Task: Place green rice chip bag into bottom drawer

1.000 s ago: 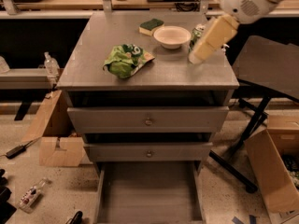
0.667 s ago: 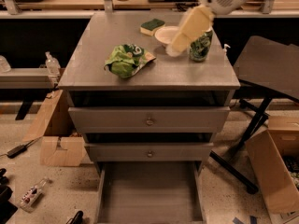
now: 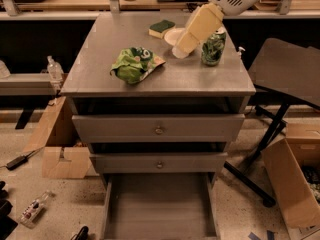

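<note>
The robot's gripper will next go to the crumpled middle (image 3: pixel 134 65) of the green rice chip bag on the cabinet top and close there.
The green rice chip bag (image 3: pixel 134 64) lies crumpled on the grey cabinet top (image 3: pixel 100 79), left of centre. The bottom drawer (image 3: pixel 159 204) is pulled open below, its grey floor bare. My gripper (image 3: pixel 182 50) hangs from the white arm at the upper right, over the right half of the top. It is to the right of the bag and apart from it, in front of the white bowl.
A green patterned can (image 3: pixel 213 47), a white bowl (image 3: pixel 172 35) and a green-and-yellow sponge (image 3: pixel 161 27) sit at the back right of the top. Two shut drawers with knobs (image 3: pixel 159 130) are above the open one. A black stand (image 3: pixel 287 79) and cardboard boxes (image 3: pixel 292 179) flank the cabinet.
My gripper has swung left and a little toward the bag, from over the can's right side to in front of the bowl. The bag has not moved.
</note>
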`<state>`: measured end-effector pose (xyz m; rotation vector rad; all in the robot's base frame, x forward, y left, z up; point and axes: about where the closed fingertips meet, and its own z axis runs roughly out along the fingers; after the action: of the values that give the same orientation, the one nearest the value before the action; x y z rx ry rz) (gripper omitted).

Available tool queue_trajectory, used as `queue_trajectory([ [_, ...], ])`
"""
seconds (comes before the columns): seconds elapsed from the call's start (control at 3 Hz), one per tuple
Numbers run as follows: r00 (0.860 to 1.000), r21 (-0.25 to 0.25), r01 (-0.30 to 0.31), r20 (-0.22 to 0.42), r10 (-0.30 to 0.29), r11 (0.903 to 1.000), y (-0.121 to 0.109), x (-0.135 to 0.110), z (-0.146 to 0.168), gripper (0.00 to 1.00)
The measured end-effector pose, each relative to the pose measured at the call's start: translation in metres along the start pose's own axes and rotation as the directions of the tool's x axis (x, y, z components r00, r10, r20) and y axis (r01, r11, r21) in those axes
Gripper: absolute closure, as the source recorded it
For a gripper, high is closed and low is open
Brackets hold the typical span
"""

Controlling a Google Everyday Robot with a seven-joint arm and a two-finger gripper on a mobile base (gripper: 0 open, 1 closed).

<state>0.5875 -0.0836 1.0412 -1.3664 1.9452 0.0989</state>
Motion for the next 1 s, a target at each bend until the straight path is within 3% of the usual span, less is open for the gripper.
queue_trajectory([
  [0.33,0.996,-0.065,0.093,0.022,-0.092,0.9935,0.011,-0.031,0.051,0.0],
  [0.67,0.985,-0.161,0.168,0.06,-0.16,0.9726,0.033,-0.068,0.118,0.0],
  [1.0,0.978,-0.232,0.207,0.054,-0.2,0.9505,0.067,-0.102,0.188,0.0],
])
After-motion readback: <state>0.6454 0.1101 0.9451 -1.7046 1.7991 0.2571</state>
